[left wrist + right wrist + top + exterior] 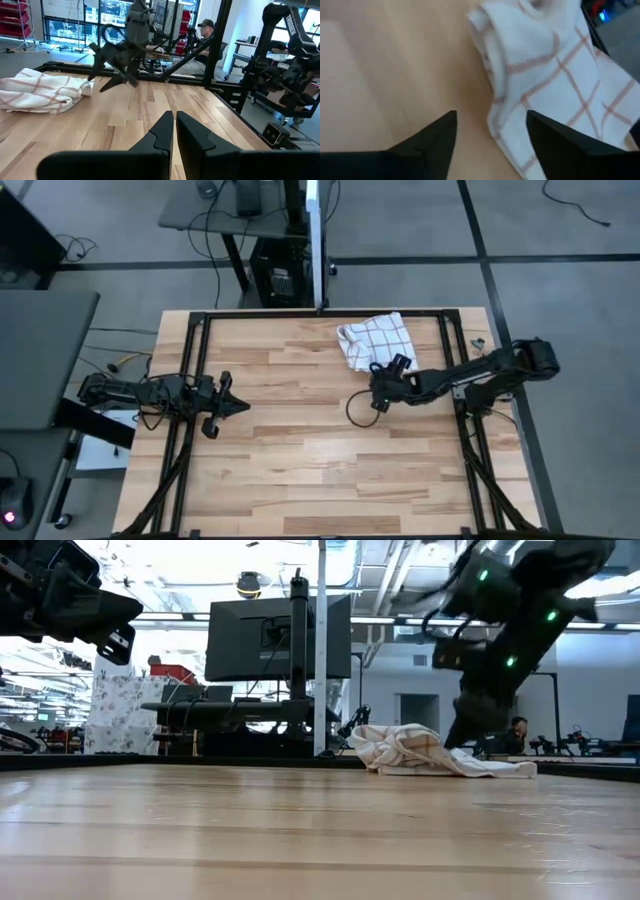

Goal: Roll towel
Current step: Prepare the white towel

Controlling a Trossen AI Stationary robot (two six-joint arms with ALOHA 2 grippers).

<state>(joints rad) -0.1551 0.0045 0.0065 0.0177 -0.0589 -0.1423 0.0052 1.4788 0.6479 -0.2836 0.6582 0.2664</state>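
Next, I move my left gripper to the towel's edge (344, 348) (35, 109) facing it, and I need to close it there, across from my right gripper.
The towel (375, 340), white with a grid of red-brown lines, lies crumpled in a heap on the wooden table near its far right part. It also shows in the low view (430, 755), the left wrist view (42, 90) and the right wrist view (550, 75). My right gripper (375, 380) is open and hangs just above the table at the towel's near edge. Its two fingers (440, 135) stand apart with the towel's edge ahead of them, touching nothing. My left gripper (238, 408) is shut and empty over the table's left part, far from the towel.
A black metal frame (200, 320) runs around the table's edges. A monitor stand and post (318, 240) rise behind the far edge. A black cable loop (358, 408) hangs under my right wrist. A person sits in the room beyond the table (202, 35). Bare wood (320, 470) lies toward the near edge.
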